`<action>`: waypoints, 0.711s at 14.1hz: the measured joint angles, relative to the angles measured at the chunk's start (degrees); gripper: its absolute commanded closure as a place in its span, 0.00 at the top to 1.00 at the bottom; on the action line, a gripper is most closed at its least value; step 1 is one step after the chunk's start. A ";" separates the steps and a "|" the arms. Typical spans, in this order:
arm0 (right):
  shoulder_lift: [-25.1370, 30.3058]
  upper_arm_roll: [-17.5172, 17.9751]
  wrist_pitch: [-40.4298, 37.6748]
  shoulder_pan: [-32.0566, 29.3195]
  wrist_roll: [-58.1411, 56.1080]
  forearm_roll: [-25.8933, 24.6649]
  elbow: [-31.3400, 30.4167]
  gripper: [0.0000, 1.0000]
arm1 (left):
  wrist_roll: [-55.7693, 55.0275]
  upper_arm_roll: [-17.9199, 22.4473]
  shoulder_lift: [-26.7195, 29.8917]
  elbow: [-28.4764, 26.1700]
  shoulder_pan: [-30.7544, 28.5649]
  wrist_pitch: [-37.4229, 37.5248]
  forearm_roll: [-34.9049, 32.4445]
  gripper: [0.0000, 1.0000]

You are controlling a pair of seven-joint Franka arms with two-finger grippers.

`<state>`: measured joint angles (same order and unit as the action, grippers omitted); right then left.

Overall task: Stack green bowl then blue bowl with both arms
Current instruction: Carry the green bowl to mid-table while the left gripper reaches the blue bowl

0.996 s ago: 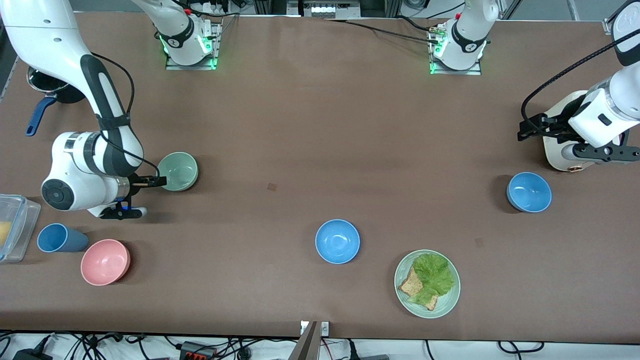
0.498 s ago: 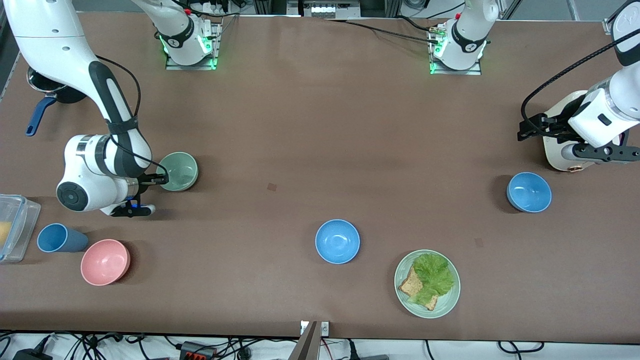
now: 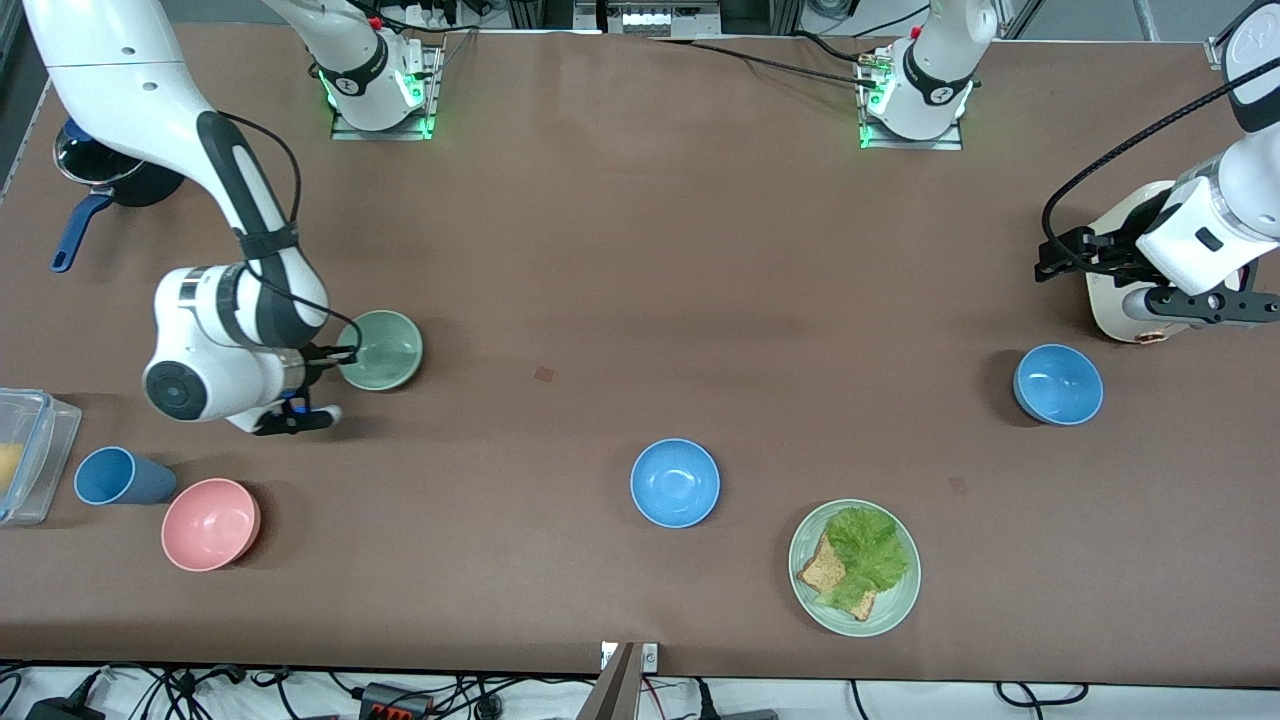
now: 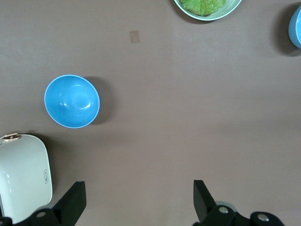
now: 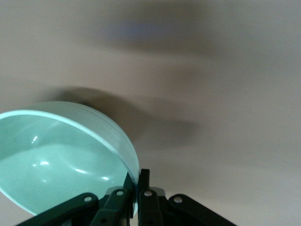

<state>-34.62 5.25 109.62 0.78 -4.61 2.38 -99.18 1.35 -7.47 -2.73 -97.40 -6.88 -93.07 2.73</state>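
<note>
My right gripper is going to release the green bowl on bare table [image 3: 636,317] between the mid-table blue bowl and the arm bases.
The pale green bowl [image 3: 382,350] hangs tilted just above the table at the right arm's end, a shadow beneath it. My right gripper [image 3: 345,354] is shut on its rim; in the right wrist view the fingers [image 5: 138,178] pinch the wall of the green bowl [image 5: 61,155]. One blue bowl [image 3: 1058,384] sits at the left arm's end, and another blue bowl [image 3: 675,482] sits mid-table nearer the front camera. My left gripper [image 3: 1060,262] waits open above the toaster beside the first blue bowl [image 4: 72,101], nothing between its fingers [image 4: 71,203].
A green plate [image 3: 900,600] holds lettuce and toast near the front edge. A pink bowl [image 3: 211,523], a blue cup [image 3: 120,476] and a clear box [image 3: 25,450] crowd the right arm's end. A dark pot [image 3: 110,180] stands farther back. A cream toaster [image 3: 1115,295] stands under the left gripper.
My right gripper has shut on the green bowl's rim and carried it a little toward the table's middle, tilting it. The left arm has not moved.
</note>
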 measured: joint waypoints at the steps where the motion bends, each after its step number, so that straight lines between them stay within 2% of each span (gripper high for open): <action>1: -0.04 1.62 0.15 0.66 0.28 0.61 0.68 0.00 | 0.00 0.00 0.00 0.00 0.00 0.00 0.00 1.00; 4: -0.03 4.28 0.28 6.82 5.73 1.14 3.95 0.00 | 0.00 0.00 0.00 0.00 0.00 0.00 0.00 1.00; 10: -1.34 4.54 3.47 24.08 26.03 1.46 6.91 0.00 | 0.00 0.10 0.00 0.01 -0.07 0.00 0.00 1.00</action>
<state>-35.96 9.79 113.09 24.86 21.42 3.84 -92.27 1.35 -7.37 -2.73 -97.39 -6.94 -93.07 2.74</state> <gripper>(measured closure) 0.952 0.000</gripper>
